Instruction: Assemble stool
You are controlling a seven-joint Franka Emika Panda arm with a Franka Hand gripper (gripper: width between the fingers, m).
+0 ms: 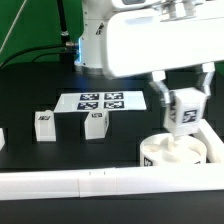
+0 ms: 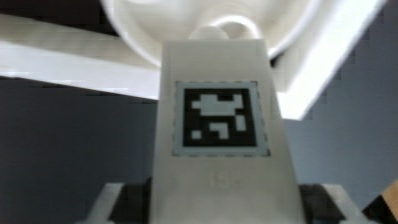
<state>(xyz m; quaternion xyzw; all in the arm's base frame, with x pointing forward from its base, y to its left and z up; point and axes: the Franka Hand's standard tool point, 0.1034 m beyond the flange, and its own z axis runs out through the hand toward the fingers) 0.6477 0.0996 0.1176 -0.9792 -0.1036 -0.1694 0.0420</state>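
The robot's gripper needs to set the white stool leg, now held upright just above the seat, down on the round white seat disc (image 1: 198, 150) next to the white rail.
My gripper (image 1: 182, 100) is shut on a white blocky stool leg (image 1: 182, 112) with a black-and-white tag, held upright just above the round white seat disc (image 1: 176, 153) at the exterior view's right. In the wrist view the leg (image 2: 221, 120) fills the middle, with a finger (image 2: 125, 203) on each side of it, and the seat disc (image 2: 178, 25) with a recess lies beyond its far end. Two more white legs lie on the black table, one toward the exterior view's left (image 1: 44, 124) and one near the middle (image 1: 96, 124).
The marker board (image 1: 101, 101) lies flat behind the two loose legs. A long white rail (image 1: 100, 183) runs along the front and another white rail (image 1: 212, 146) stands beside the seat disc. A small white piece (image 1: 2, 139) shows at the left edge.
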